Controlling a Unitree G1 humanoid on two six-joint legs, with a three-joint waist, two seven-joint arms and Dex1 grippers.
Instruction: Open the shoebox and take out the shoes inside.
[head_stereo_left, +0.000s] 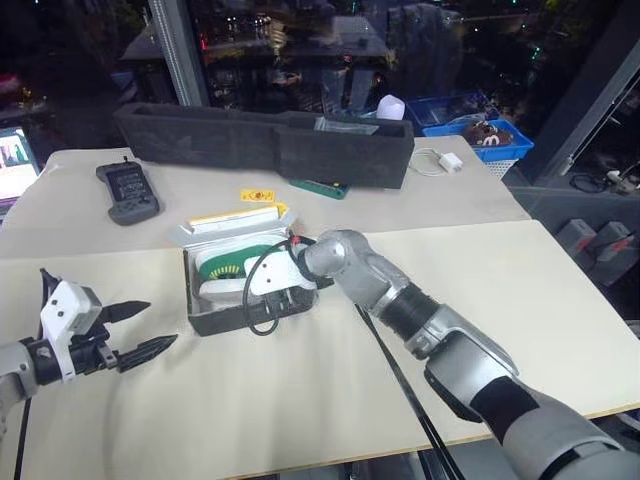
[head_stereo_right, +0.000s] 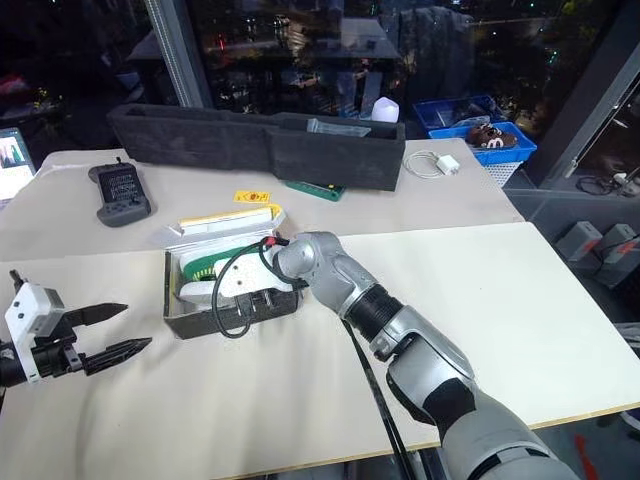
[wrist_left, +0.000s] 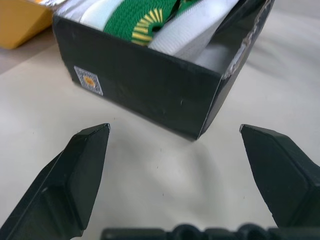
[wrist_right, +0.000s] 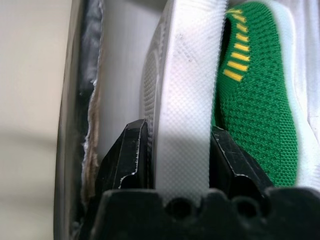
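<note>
The robot's right gripper should release the shoe on the bare table (head_stereo_left: 403, 251) between the shoebox and the blue basket.
The shoebox (head_stereo_left: 215, 318) stands open on the table, its sides dark and its yellow lid (head_stereo_left: 240, 217) folded back behind it. Inside lie the shoes (head_stereo_left: 232, 262), white and green with yellow stripes. My right gripper (wrist_right: 179, 134) reaches into the box from the right and is shut on the white edge of one shoe (wrist_right: 182, 100), next to the box's inner wall. My left gripper (head_stereo_left: 160, 323) hovers open to the left of the box, its fingers (wrist_left: 85, 165) facing a dark corner of the shoebox (wrist_left: 150, 95) with a gap between.
A long black foam tray (head_stereo_left: 260, 140) lies across the back of the table. A grey handheld device (head_stereo_left: 130, 192) sits at back left. Behind the box is a small yellow tag (head_stereo_left: 257, 195). A blue basket (head_stereo_left: 480, 130) stands at far right. A black cable (head_stereo_left: 395, 370) trails along my right arm.
</note>
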